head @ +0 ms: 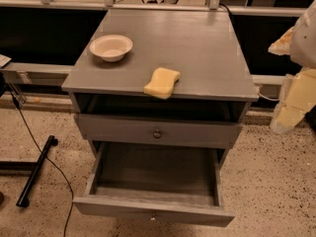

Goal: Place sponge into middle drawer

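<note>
My gripper should close next on the far end of the pale yellow sponge (170, 75), away from the front edge of the cabinet top.
The pale yellow sponge (162, 82) lies on the grey cabinet top (197, 48), near its front edge and a little right of centre. The middle drawer (153, 209) is pulled out wide open below, and its grey tray holds nothing. Another grey drawer front with a round knob (157, 134) is shut above it. My gripper (292, 105) hangs at the right edge of the view, off the cabinet's right side, well away from the sponge and holding nothing that shows.
A round cream bowl (111, 47) stands at the back left of the cabinet top. A black stand leg and cable (34, 169) lie on the speckled floor at left. A rail and dark wall run behind the cabinet.
</note>
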Controlling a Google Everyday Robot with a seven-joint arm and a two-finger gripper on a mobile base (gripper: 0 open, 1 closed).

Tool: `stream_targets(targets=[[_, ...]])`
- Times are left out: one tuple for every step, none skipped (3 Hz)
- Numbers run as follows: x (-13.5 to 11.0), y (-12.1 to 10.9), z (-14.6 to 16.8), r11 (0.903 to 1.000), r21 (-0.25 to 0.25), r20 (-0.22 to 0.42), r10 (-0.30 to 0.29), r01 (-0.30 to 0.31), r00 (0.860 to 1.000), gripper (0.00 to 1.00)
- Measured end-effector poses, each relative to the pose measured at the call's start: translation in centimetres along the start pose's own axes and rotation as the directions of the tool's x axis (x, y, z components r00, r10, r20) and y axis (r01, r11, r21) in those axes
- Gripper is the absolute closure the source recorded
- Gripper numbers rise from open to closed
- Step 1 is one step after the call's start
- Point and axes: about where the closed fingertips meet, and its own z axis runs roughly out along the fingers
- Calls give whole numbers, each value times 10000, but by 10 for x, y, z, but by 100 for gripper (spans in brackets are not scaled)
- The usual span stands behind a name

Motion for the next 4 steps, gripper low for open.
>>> stream_targets(targets=[[0, 0, 0, 10000, 0, 0, 0, 0, 10000, 0], [-30, -13, 42, 9986, -527, 429, 3, 19, 9991, 0], [-70, -32, 82, 9973, -509, 1547, 603, -530, 9861, 0], [-131, -65, 133, 9972, -171, 2430, 747, -728, 9671, 0]])
